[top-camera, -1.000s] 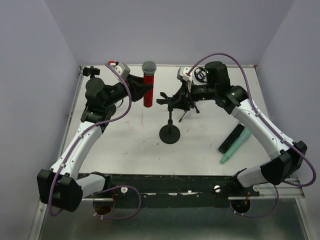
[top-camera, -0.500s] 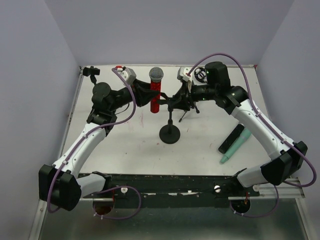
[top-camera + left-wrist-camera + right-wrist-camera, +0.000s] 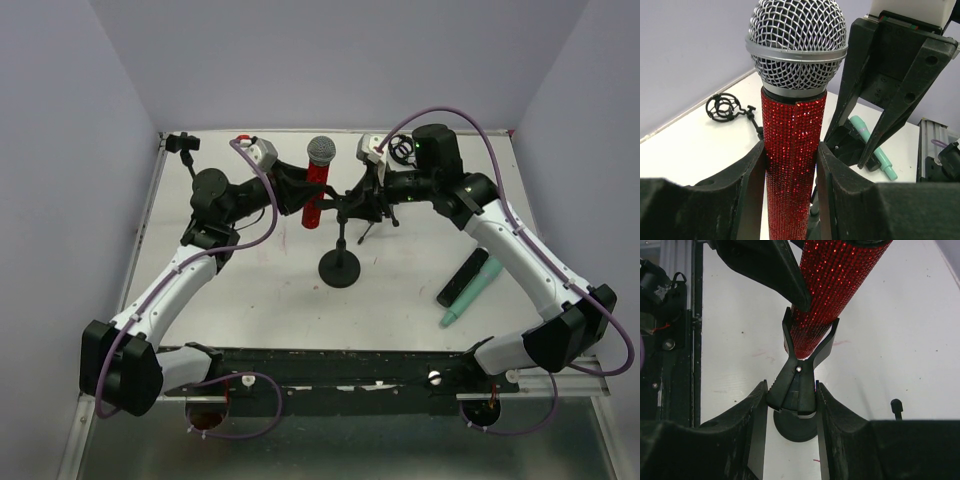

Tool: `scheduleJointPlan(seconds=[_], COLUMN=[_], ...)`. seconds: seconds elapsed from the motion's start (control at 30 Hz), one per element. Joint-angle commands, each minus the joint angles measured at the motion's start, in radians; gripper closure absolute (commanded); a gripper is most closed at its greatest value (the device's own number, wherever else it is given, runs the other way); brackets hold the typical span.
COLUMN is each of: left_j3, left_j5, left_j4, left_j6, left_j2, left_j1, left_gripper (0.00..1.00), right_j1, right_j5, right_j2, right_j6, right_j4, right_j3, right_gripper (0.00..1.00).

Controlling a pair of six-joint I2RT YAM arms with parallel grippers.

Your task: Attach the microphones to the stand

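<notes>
The clip's prongs stand too narrow around the red microphone, so my right gripper needs to retake the clip's handles (image 3: 792, 399) deeper and squeeze before my left gripper seats it.
My left gripper (image 3: 303, 193) is shut on the red microphone (image 3: 315, 195), held upright with its silver mesh head (image 3: 321, 150) on top; it fills the left wrist view (image 3: 792, 150) between my fingers (image 3: 752, 190). My right gripper (image 3: 366, 200) is shut on the handles of the stand's black clip (image 3: 800, 380), squeezing its prongs open. The red microphone's lower end (image 3: 832, 290) sits between those prongs. The stand's round base (image 3: 340, 268) rests on the table. The mint-green microphone (image 3: 474, 290) and black microphone (image 3: 460, 278) lie side by side at the right.
A black shock mount (image 3: 183, 143) sits at the table's far left corner, out of the left wrist view (image 3: 722, 107). A coiled black piece (image 3: 400, 150) lies at the back behind my right wrist. A small tripod leg (image 3: 372, 232) stands behind the stand.
My left arm has carried the red microphone to the right, from beside the stand into the clip's open prongs. My right gripper has stayed on the clip.
</notes>
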Motion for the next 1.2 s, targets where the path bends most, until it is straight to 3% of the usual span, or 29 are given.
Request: scheduleJointPlan(seconds=[0.0, 0.33, 0.53, 0.63, 0.7, 0.77, 0.83, 1.0, 1.17], left_j3=[-0.011, -0.055, -0.077, -0.079, -0.08, -0.082, -0.085, -0.088, -0.085], left_j5=[0.001, 0.009, 0.008, 0.008, 0.011, 0.009, 0.011, 0.011, 0.037], left_j4=[0.12, 0.183, 0.218, 0.226, 0.229, 0.229, 0.226, 0.218, 0.247], left_j6=[-0.051, -0.094, -0.12, -0.128, -0.13, -0.13, -0.128, -0.119, -0.14], left_j2=[0.018, -0.017, -0.023, -0.02, -0.019, -0.02, -0.022, -0.026, -0.016], left_j1=[-0.027, -0.029, -0.029, -0.029, -0.029, -0.029, -0.029, -0.029, -0.029], left_gripper=[1.0, 1.0, 1.0, 1.0, 1.0, 1.0, 1.0, 1.0, 1.0], right_j1=[0.012, 0.008, 0.012, 0.012, 0.012, 0.013, 0.012, 0.01, 0.012], right_j5=[-0.027, 0.015, 0.001, -0.004, -0.004, -0.004, -0.005, -0.004, -0.004], right_j2=[0.011, 0.005, 0.003, 0.006, 0.008, 0.006, 0.005, 0.003, 0.011], right_j6=[0.011, 0.032, 0.036, 0.036, 0.037, 0.037, 0.036, 0.029, 0.022], right_j4=[-0.013, -0.002, -0.002, -0.002, -0.004, 0.001, -0.002, -0.007, -0.015], right_j3=[-0.027, -0.042, -0.042, -0.042, -0.043, -0.042, -0.039, -0.04, -0.037], right_gripper=[0.8, 0.83, 0.45, 0.4, 0.44, 0.65, 0.75, 0.84, 0.85])
